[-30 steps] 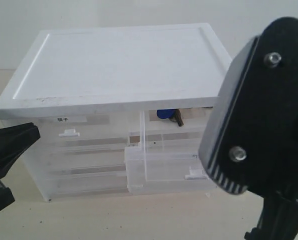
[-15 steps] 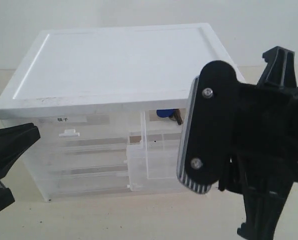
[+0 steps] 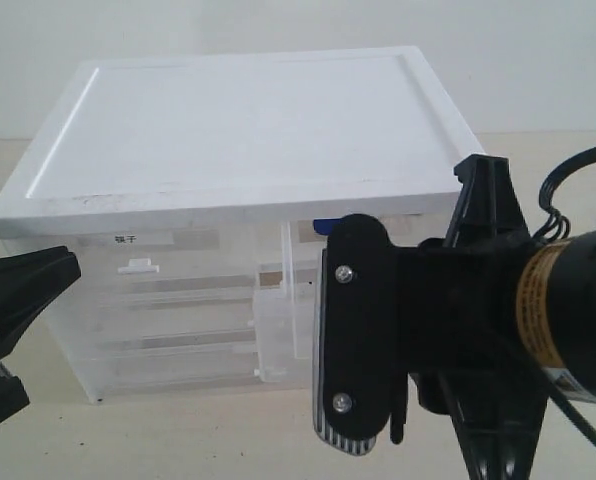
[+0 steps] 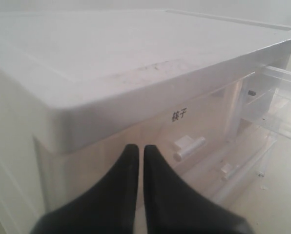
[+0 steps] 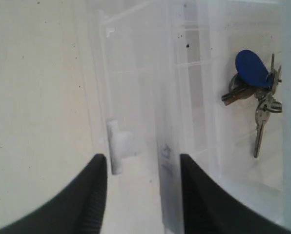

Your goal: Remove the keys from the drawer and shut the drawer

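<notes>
The keys' blue fob sits mostly beneath the cabinet's white top, so my right gripper should regrasp the drawer's front side (image 5: 155, 117) and pull the drawer farther out first.
The keys (image 5: 255, 97), silver on a ring with a round blue fob (image 5: 252, 68), lie inside the pulled-out translucent drawer (image 5: 194, 87). In the exterior view only a sliver of the fob (image 3: 323, 227) shows under the cabinet's white top (image 3: 248, 120). My right gripper (image 5: 141, 161) is open, its jaws either side of the drawer's front wall and white tab handle (image 5: 117, 146). Its wrist camera and body hide most of the drawer (image 3: 278, 330). My left gripper (image 4: 137, 148) is shut on nothing, by the cabinet's left front corner (image 3: 38, 280).
The cabinet's other half-width drawer, with a dark-printed label (image 4: 178, 115) and tab handle (image 4: 188, 146), is shut. Full-width drawers (image 3: 168, 350) lie beneath it. The cabinet stands on a pale tabletop (image 3: 178, 440) with a white wall behind.
My right gripper has swung left and down in front of the open drawer, hiding its handle, and its jaws have narrowed somewhat. The left gripper has stayed put.
</notes>
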Available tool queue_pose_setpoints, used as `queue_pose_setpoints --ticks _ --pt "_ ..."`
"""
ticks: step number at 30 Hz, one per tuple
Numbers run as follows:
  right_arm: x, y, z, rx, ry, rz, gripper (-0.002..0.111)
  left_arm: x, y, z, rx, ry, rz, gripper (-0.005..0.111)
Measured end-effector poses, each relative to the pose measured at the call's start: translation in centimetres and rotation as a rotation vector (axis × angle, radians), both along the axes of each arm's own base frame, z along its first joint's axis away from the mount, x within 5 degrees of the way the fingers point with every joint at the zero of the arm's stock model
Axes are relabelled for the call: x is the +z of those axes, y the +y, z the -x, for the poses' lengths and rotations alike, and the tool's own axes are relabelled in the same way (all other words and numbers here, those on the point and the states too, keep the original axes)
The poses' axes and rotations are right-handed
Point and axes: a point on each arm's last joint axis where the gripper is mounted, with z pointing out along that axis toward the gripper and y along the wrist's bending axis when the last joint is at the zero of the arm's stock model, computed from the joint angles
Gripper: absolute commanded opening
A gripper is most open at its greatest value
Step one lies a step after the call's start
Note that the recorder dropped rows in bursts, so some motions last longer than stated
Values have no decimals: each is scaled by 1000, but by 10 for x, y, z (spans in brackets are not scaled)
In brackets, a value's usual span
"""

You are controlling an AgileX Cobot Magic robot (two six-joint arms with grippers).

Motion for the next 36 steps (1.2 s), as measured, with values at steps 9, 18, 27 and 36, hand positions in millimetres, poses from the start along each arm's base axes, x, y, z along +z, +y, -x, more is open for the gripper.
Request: queue_pose_setpoints --ticks 9,18,27,36 --pt "3 -3 4 49 40 60 0 0 0 0 0 0 0 5" --pt "25 -30 26 117 142 20 1 -1 -1 1 -11 2 -8 5" --pt "31 -25 24 36 147 -106 59 -1 -1 1 -11 3 -9 5" --pt "70 -14 19 -158 171 -438 59 -1 -1 1 -11 3 -9 5"
